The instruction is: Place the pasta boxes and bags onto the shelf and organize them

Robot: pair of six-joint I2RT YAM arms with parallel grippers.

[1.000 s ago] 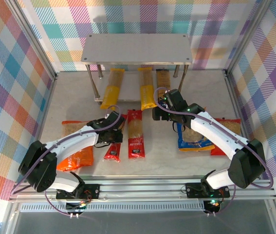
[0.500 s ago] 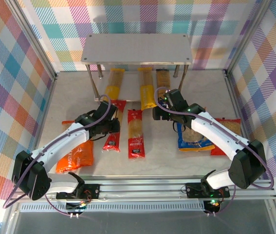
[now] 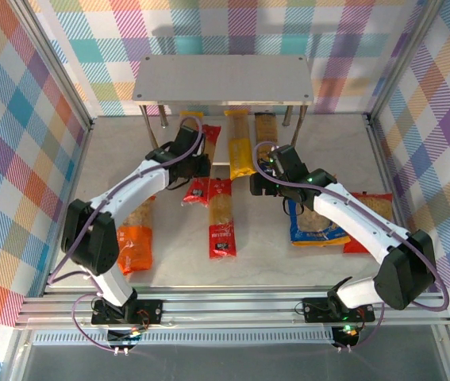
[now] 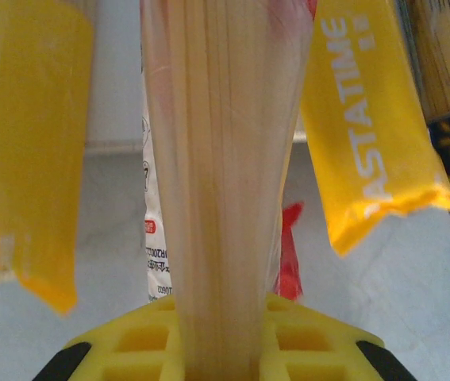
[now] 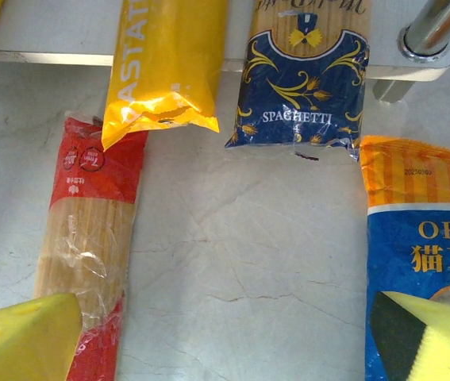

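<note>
Next, my left gripper lets go of the red spaghetti pack on the lower board (image 3: 206,144) (image 4: 161,36) between the two yellow packs.
My left gripper (image 3: 194,164) is shut on a red spaghetti pack (image 3: 200,190), which hangs above the table just before the shelf (image 3: 223,79). In the left wrist view the pack's clear middle (image 4: 225,159) runs up from between my yellow fingers (image 4: 129,341). Two yellow packs (image 4: 26,143) (image 4: 367,135) and a dark blue pack (image 3: 266,127) lie on the lower board, their near ends sticking out. A second red pack (image 3: 221,218) lies flat on the table. My right gripper (image 3: 258,184) stands open over bare table, with nothing between its fingers (image 5: 22,337).
The orange bag (image 3: 133,238) lies at the left, partly under my left arm. The blue bag (image 3: 316,226) and the red bag (image 3: 371,214) lie at the right under my right arm. A metal shelf leg (image 5: 431,32) stands beside the dark blue pack (image 5: 308,79).
My left arm has swung away from the near table towards the shelf, carrying the red pack up with it. The right arm has not moved.
</note>
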